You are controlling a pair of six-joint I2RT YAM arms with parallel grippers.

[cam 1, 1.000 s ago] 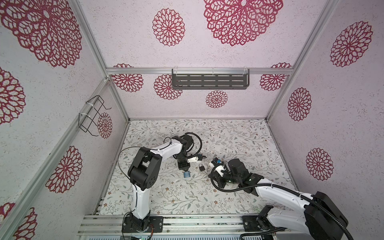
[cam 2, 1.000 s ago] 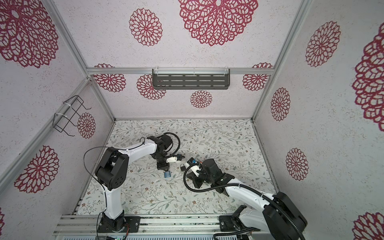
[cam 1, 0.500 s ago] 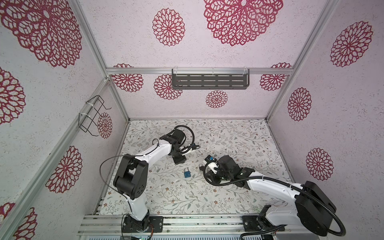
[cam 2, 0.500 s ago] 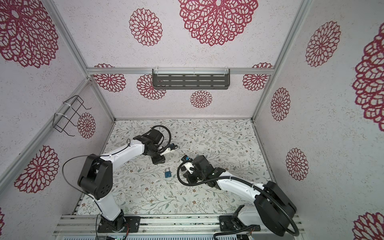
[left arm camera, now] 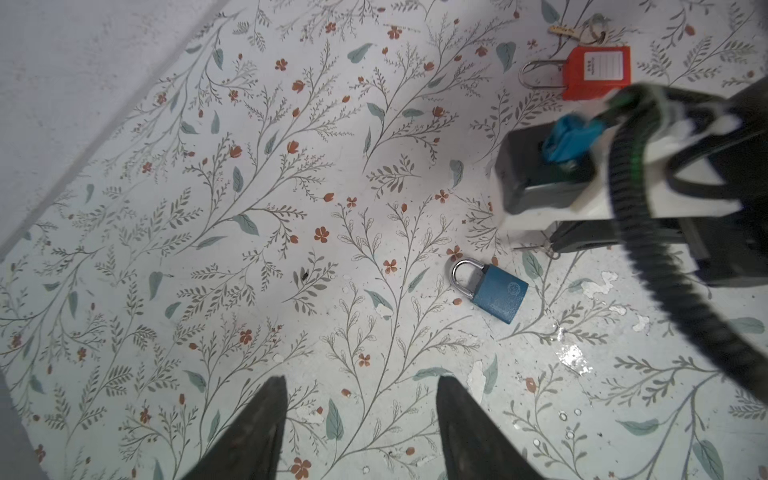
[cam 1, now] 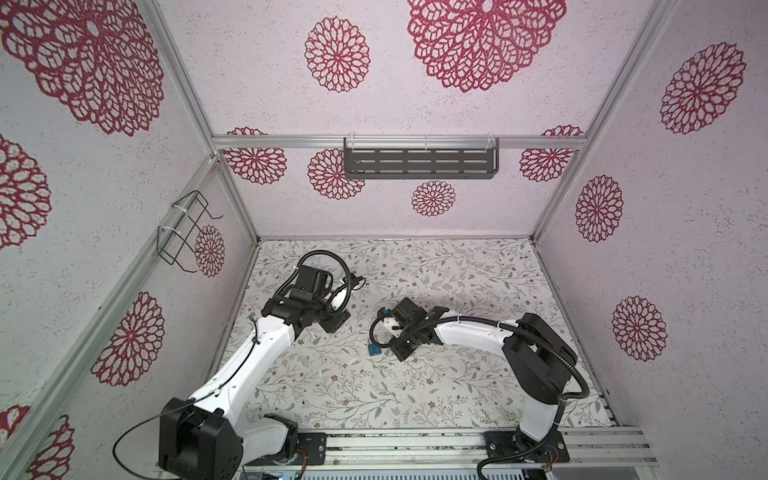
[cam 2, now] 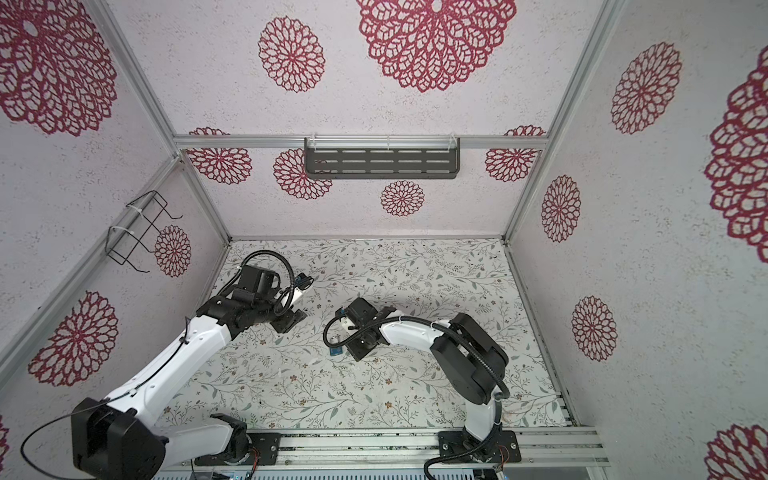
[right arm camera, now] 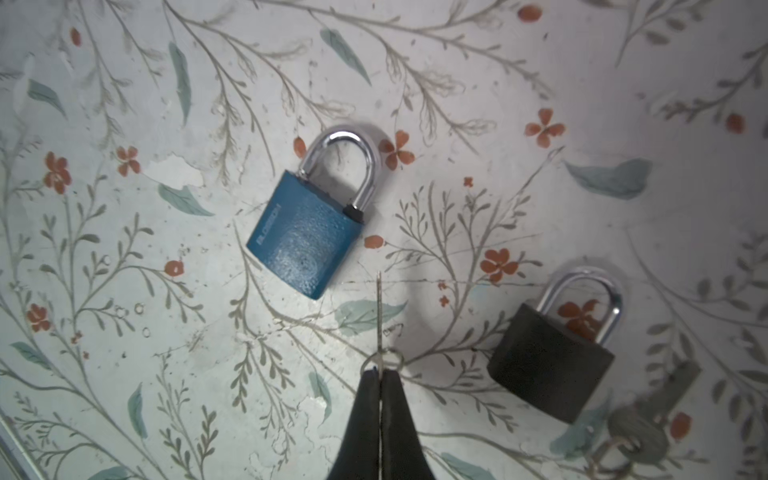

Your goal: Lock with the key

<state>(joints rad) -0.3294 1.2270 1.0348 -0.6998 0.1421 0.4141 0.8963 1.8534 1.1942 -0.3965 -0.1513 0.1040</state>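
Note:
The thin key will go down from my right gripper onto the floor (cam 1: 385, 347) (right arm camera: 397, 272), close beside the blue padlock and toward the black padlock.
A blue padlock (right arm camera: 305, 237) with a silver shackle lies flat on the floral floor, free of both grippers; it shows in both top views (cam 1: 374, 351) (cam 2: 336, 352) and in the left wrist view (left arm camera: 496, 295). My right gripper (right arm camera: 380, 374) is shut on a thin key (right arm camera: 379, 316), seen edge-on, whose tip points just past the padlock's bottom corner without touching it. The key ring (right arm camera: 382, 360) sits at the fingertips. My left gripper (left arm camera: 361, 380) stands open and holds nothing, well back from the padlock, over bare floor (cam 1: 334, 322).
A black padlock (right arm camera: 548, 361) with its own keys (right arm camera: 640, 428) lies beside the right gripper. A red padlock (left arm camera: 598, 72) and a key (left arm camera: 577, 31) lie farther off. A grey shelf (cam 1: 419, 164) hangs on the back wall, a wire basket (cam 1: 183, 232) on the left wall.
My left gripper let go of the blue padlock, drew back to the left and opened wider. The padlock now lies on the floor. My right gripper shifted left with the key.

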